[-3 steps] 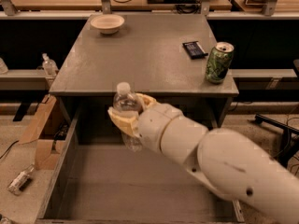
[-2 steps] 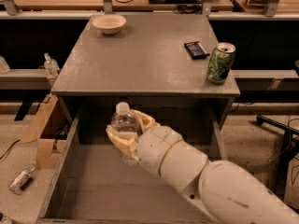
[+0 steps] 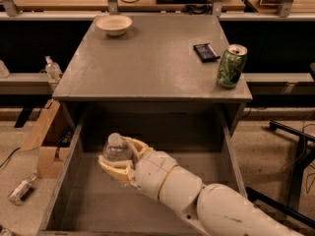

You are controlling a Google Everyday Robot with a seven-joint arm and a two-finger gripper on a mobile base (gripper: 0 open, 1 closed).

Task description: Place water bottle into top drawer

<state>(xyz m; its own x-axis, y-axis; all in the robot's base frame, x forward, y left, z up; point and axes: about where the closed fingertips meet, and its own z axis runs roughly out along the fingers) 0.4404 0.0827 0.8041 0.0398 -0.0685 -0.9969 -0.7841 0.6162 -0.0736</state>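
The robot's gripper will release the water bottle upright on the top drawer's bottom (image 3: pixel 120 187), in the half closer to the cardboard box.
The water bottle (image 3: pixel 116 149) is a clear plastic bottle with a white cap, held upright in my gripper (image 3: pixel 120 161). The cream fingers (image 3: pixel 113 169) are shut around its body, so its label is hidden. The gripper and bottle are down inside the open top drawer (image 3: pixel 78 200), a wide grey box pulled out from under the grey cabinet top (image 3: pixel 147 63), toward the drawer's left half. My white arm (image 3: pixel 197 200) reaches in from the lower right. Whether the bottle touches the drawer bottom is hidden.
On the cabinet top stand a green drink can (image 3: pixel 231 66) at the right edge, a dark flat packet (image 3: pixel 205 52) beside it, and a white bowl (image 3: pixel 114 24) at the back left. A small pump bottle (image 3: pixel 51 69) and cardboard box (image 3: pixel 42 136) are to the left.
My gripper has moved the bottle down and toward the front, from the drawer's back edge deeper into the drawer. The can, packet and bowl have not moved.
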